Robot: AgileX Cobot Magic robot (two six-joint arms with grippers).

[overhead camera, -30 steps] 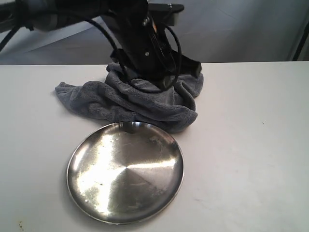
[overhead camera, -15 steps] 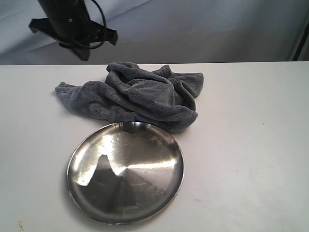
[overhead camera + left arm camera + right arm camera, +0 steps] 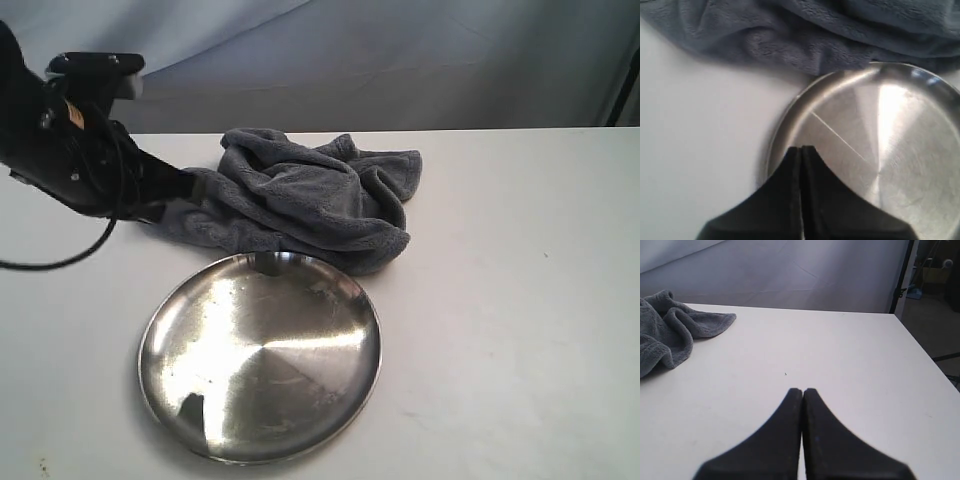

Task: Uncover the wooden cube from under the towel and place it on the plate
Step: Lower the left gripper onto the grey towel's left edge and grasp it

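My left gripper is going to close on the raised fold (image 3: pixel 259 174) of the blue-grey towel, toward its left edge, since lifting it there will uncover the wooden cube.
The blue-grey towel (image 3: pixel 300 195) lies bunched at the back of the table, its near edge touching the plate's far rim. The wooden cube is hidden; no part of it shows. The round steel plate (image 3: pixel 260 350) lies in front and holds nothing. My left gripper (image 3: pixel 192 185) is shut and holds nothing, hanging beside the towel's left end. In the left wrist view the left gripper (image 3: pixel 801 149) lines up with the plate (image 3: pixel 890 140) rim, with the towel (image 3: pixel 815 35) beyond. My right gripper (image 3: pixel 803 390) is shut over bare table, and the towel (image 3: pixel 665 335) lies off to one side.
The white table (image 3: pixel 520 300) runs wide to the right of the towel and plate. A grey backdrop hangs behind the table's far edge. A black cable trails from the left arm (image 3: pixel 60 150) over the table's left side.
The left arm moved left from above the towel and came down a little beside the towel's left end. The towel and plate have not moved.
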